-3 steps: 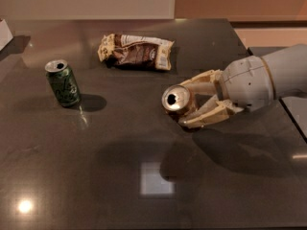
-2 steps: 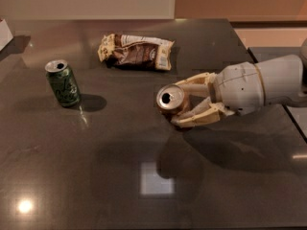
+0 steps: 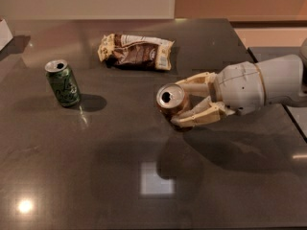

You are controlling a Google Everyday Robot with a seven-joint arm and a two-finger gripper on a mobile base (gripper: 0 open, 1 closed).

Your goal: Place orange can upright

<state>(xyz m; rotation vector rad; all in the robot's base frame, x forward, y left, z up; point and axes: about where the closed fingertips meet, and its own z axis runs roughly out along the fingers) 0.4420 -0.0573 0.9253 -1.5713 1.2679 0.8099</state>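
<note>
Next, my gripper releases the orange can upright on the dark table [image 3: 170, 148] just behind the square patch of light.
The orange can [image 3: 171, 101] is held tilted between my gripper's [image 3: 186, 104] beige fingers, right of the table's middle and a little above the surface. Its silver top with the open mouth faces left toward the camera; most of its body is hidden by the fingers. The gripper is shut on the can, and the white arm reaches in from the right.
A green can [image 3: 62, 83] stands upright at the left of the dark table [image 3: 96, 176]. A brown and cream snack bag [image 3: 135, 51] lies at the back middle. The table's right edge is behind the arm. A white object [image 3: 4, 32] sits at the far left edge.
The gripper with the orange can has moved a little to the left over the table. The green can and snack bag have not moved.
</note>
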